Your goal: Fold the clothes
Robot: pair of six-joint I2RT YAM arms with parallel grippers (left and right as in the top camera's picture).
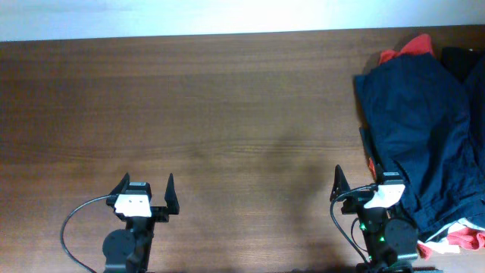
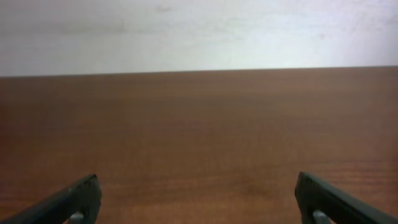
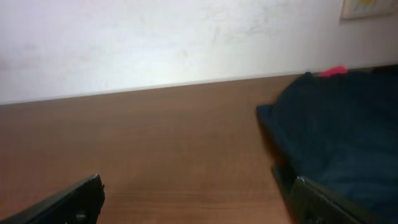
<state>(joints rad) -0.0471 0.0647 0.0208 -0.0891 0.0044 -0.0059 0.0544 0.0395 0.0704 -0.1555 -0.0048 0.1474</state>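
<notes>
My right gripper will shut on the side edge of the navy-blue shorts [image 1: 365, 114] [image 3: 284, 149] that faces the bare wood, slightly in front of the shorts' far corner.
The navy-blue shorts [image 1: 420, 129] lie crumpled at the right edge of the wooden table, on top of a heap with red fabric [image 1: 405, 49] and a black garment [image 1: 462, 61] showing at the back. They also show in the right wrist view [image 3: 339, 137]. My right gripper [image 1: 356, 182] is open and empty at the front, its right finger beside the shorts' near edge. In its own wrist view [image 3: 196, 196] mostly bare wood lies between the fingers, with the shorts' edge beside the right one. My left gripper [image 1: 145, 186] is open and empty at the front left, over bare wood [image 2: 198, 196].
More red and white fabric [image 1: 458, 239] pokes out under the shorts at the front right corner. The brown table [image 1: 227, 114] runs back to a white wall [image 3: 155, 43]. A black cable [image 1: 72, 227] loops beside the left arm's base.
</notes>
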